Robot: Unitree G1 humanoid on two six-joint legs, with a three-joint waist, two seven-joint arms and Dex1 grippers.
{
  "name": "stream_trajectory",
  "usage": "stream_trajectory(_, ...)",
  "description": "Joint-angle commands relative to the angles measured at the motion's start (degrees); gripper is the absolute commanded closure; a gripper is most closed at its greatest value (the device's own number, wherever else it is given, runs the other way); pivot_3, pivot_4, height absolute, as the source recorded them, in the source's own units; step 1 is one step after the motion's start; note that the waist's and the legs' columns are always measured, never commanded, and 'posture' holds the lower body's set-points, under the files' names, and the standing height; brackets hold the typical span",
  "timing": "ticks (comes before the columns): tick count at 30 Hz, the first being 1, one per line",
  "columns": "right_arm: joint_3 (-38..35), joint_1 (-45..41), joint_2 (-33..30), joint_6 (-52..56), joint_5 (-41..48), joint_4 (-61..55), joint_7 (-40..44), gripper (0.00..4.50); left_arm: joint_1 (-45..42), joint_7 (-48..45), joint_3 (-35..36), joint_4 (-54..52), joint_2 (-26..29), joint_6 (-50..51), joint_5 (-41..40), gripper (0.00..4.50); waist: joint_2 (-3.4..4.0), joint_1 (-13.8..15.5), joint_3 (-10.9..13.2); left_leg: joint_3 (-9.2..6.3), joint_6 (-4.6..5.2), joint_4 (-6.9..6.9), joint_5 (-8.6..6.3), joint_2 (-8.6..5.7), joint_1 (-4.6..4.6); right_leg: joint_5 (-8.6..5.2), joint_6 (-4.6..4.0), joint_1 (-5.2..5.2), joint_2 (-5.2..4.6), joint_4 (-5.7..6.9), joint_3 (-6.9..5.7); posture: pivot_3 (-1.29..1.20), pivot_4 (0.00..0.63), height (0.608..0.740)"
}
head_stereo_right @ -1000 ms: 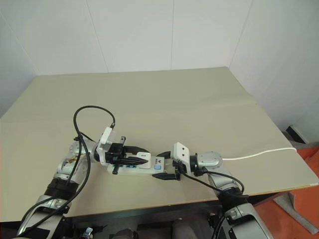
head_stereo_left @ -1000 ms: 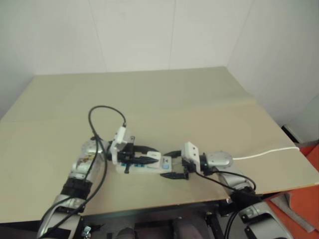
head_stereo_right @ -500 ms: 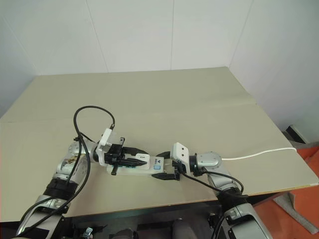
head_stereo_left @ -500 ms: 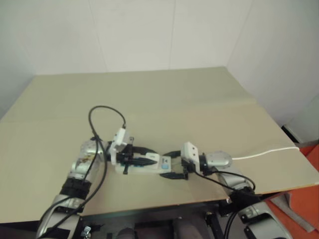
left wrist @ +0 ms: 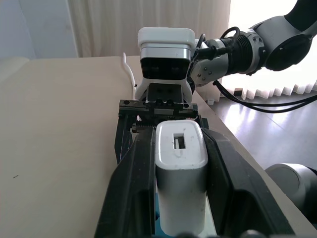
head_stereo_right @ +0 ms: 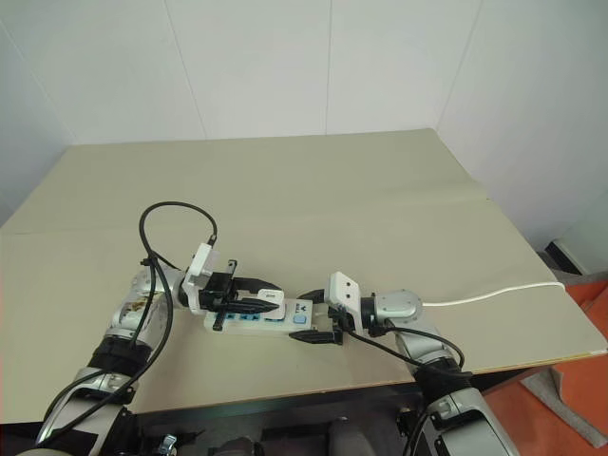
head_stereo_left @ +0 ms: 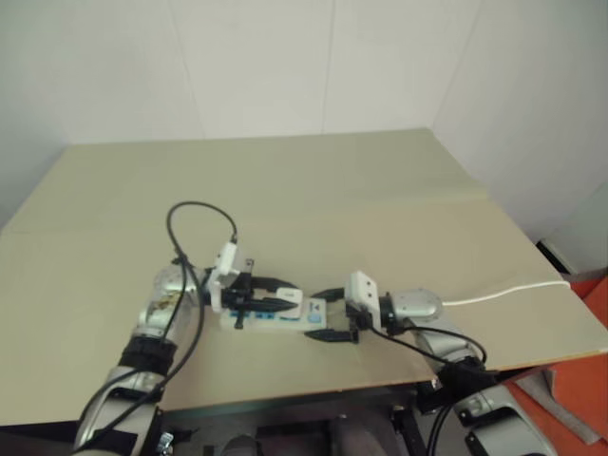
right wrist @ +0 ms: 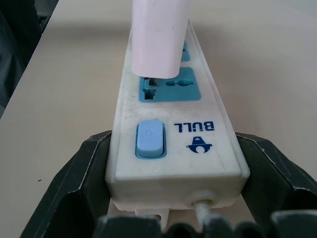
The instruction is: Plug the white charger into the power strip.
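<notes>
The robot's left gripper will release the white charger in the power strip's blue socket (head_stereo_left: 287, 313) (left wrist: 183, 229) closest to the switch.
The power strip (right wrist: 173, 126) lies flat near the table's front edge, with blue socket faces and a blue switch (right wrist: 149, 139) at its cord end. My right gripper (head_stereo_right: 314, 316) is shut on that end, one finger on each long side. My left gripper (left wrist: 181, 148) is shut on the white charger (left wrist: 181, 173) and holds it upright over the strip. The charger (right wrist: 159, 34) stands over the socket nearest the switch, its lower end still raised above the blue face. Its prongs are not in yet. Both grippers face each other along the strip (head_stereo_right: 249, 326).
The strip's thin white cord (head_stereo_right: 494, 294) runs right along the beige table (head_stereo_right: 332, 209) and off its right edge. White walls close the back and the right. An orange object (head_stereo_right: 579, 370) lies on the floor beyond the table's right corner.
</notes>
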Motion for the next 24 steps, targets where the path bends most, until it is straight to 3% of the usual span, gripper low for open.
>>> stream_trajectory(1, 2.9, 1.3, 0.6, 0.5, -2.3, 0.3, 0.1, 1.08, 0.3, -0.4, -0.4, 1.7, -0.2, -0.6, 1.4, 3.47, 0.0, 0.0, 0.0, 0.0, 0.0, 0.0, 0.0, 0.0, 0.0, 0.0, 0.0, 0.0, 0.0, 0.0, 0.0, 0.0, 0.15, 0.74)
stream_trajectory(14, 2.8, 1.2, 0.3, 0.5, -2.4, 0.5, 0.2, 1.08, 1.9, -3.0, -1.4, 1.7, -0.3, 1.1, 1.1, 3.47, -0.01, 0.0, -0.1, 0.0, 0.0, -0.11, 0.0, 0.01, 0.0, -0.03, -0.04, -0.04, 0.01, -0.02, 0.0, 0.0, 0.15, 0.74)
stream_trajectory(24, 3.1, 1.1, 0.5, 0.2, -2.5, 0.5, -0.2, 1.08, 2.2, -2.0, -1.1, 6.9, -0.6, -4.3, 3.5, 3.47, -0.01, -0.1, -0.3, 0.02, 0.0, -0.19, 0.0, 0.01, 0.09, -0.05, -0.07, 0.01, 0.01, -0.02, 0.02, 0.0, 0.15, 0.74)
